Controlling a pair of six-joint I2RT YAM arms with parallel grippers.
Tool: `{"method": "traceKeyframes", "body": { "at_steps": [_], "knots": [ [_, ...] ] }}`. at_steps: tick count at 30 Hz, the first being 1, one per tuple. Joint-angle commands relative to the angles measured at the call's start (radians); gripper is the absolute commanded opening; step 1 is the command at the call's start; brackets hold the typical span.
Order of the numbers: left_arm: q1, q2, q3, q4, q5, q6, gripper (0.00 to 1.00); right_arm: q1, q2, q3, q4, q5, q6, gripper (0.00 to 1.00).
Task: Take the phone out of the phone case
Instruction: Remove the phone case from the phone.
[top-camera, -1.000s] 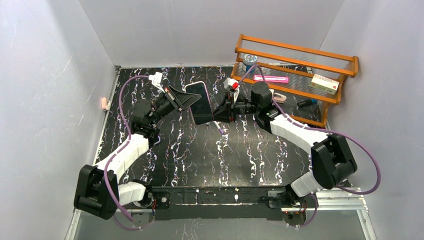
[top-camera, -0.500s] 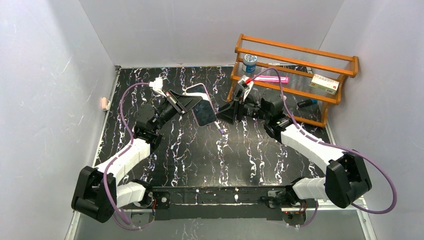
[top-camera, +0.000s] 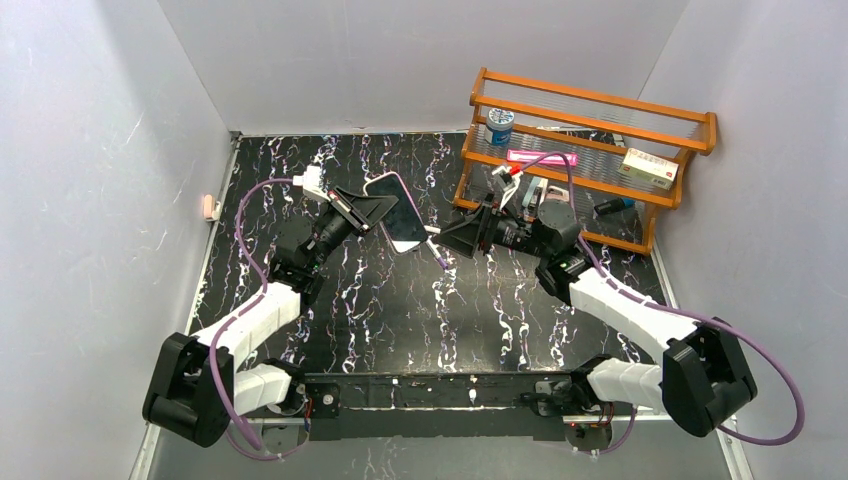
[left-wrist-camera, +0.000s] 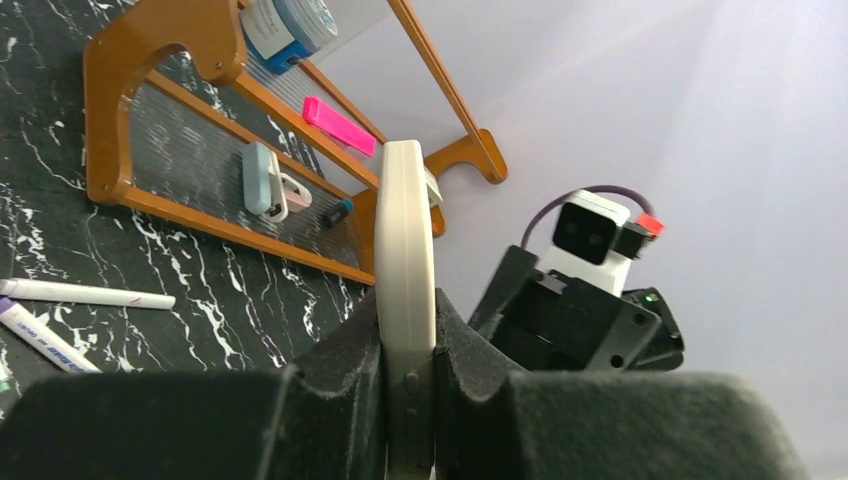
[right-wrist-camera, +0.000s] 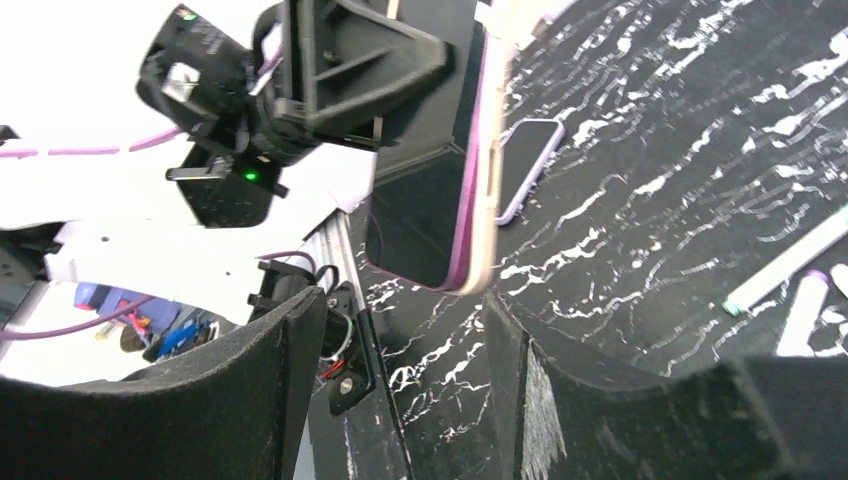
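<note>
The left gripper clamps the phone and cream case together, so the robot's right gripper will pinch the purple rim's free corner (right-wrist-camera: 460, 270) before the left gripper opens and moves.
The phone, in a cream case with a purple rim (top-camera: 396, 213), is held in the air over the back middle of the table. My left gripper (top-camera: 378, 211) is shut on its left edge. In the left wrist view the case (left-wrist-camera: 404, 230) stands edge-on between the pads, with the gripper (left-wrist-camera: 406, 345) closed on it. My right gripper (top-camera: 452, 238) is open and empty, just right of the phone and not touching it. In the right wrist view the phone's dark screen (right-wrist-camera: 425, 200) hangs just beyond the open gripper (right-wrist-camera: 400, 310).
An orange wooden rack (top-camera: 590, 150) stands at the back right and holds a blue tin, a pink bar and a small box. A white marker (top-camera: 437, 232) and a purple marker (top-camera: 441, 258) lie on the black marbled table (top-camera: 400, 320) under the grippers.
My right gripper has drawn back to the right, off the phone it was touching. My left gripper has tilted the phone and shifted it slightly left.
</note>
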Motion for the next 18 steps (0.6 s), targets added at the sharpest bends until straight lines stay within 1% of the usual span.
{"method": "traceKeyframes", "body": {
  "at_steps": [1,9,18],
  "knots": [
    [0.004,-0.047,0.0,0.057,-0.043,0.01,0.0,0.007,-0.014,0.023,0.134,-0.079,0.06,0.66],
    [0.005,-0.06,0.007,0.065,-0.037,-0.013,0.0,0.008,0.047,0.017,0.276,-0.132,0.196,0.63],
    [0.004,-0.052,-0.005,0.153,-0.017,-0.076,0.0,0.009,0.118,-0.005,0.384,-0.155,0.279,0.62]
  ]
}}
